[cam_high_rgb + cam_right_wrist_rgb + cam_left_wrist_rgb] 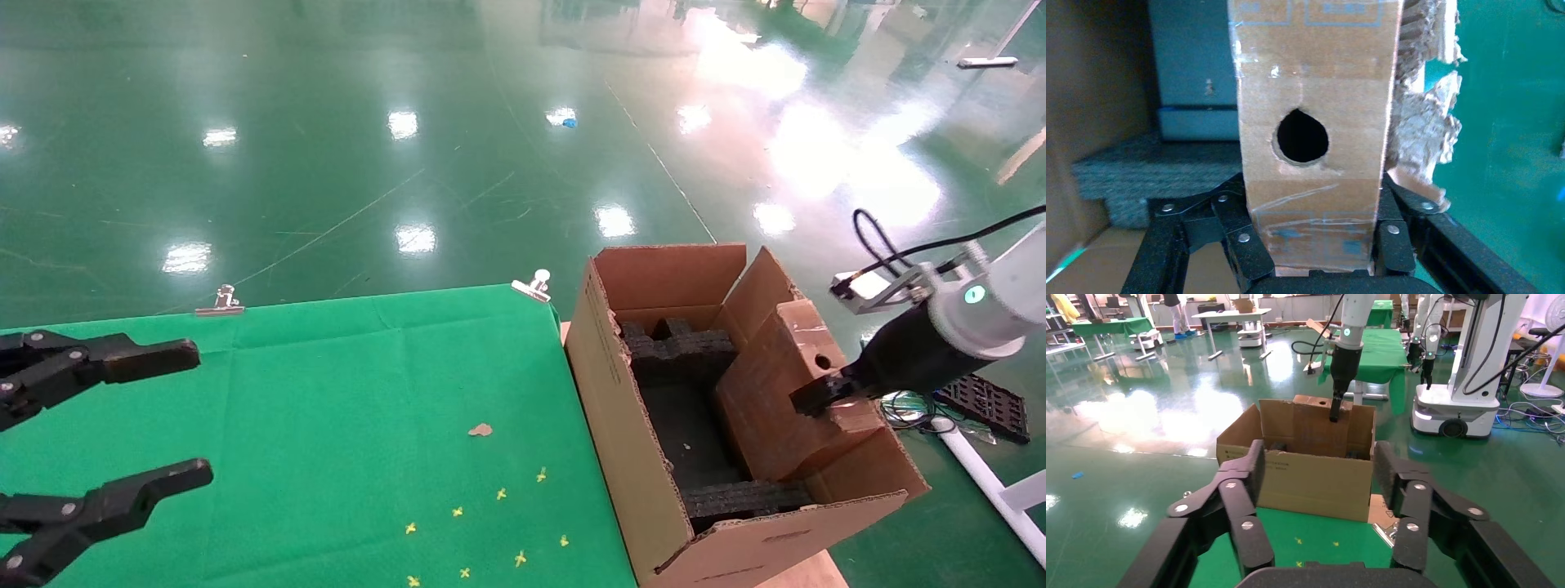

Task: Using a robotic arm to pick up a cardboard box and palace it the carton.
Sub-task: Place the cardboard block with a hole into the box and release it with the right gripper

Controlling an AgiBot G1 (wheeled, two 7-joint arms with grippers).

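Observation:
My right gripper has the cardboard box. It will release the box between the black foam inserts along the carton's torn side (742, 428).
My right arm (972, 314), white-jointed with a green ring light, reaches over the carton (621, 425) from the right. Its gripper (824, 392) is shut on the cardboard box (776, 408), a small brown box with a round hole. The box hangs at the carton's right side, its top above the rim, not yet down among the black foam inserts (678, 343). In the right wrist view the gripper (1315, 245) clamps the box (1315, 79) on both sides, next to the torn ragged flap (1422, 122). My left gripper (192, 412) is open and empty over the green table, and in its own wrist view (1318, 478) it faces the carton (1303, 484).
The table's green cloth (327, 408) carries small yellow crosses (500, 494) and a brown scrap (480, 429). Metal clips (219, 302) hold its far edge. A black grid panel (989, 404) and a white pole (981, 474) lie on the floor right of the carton.

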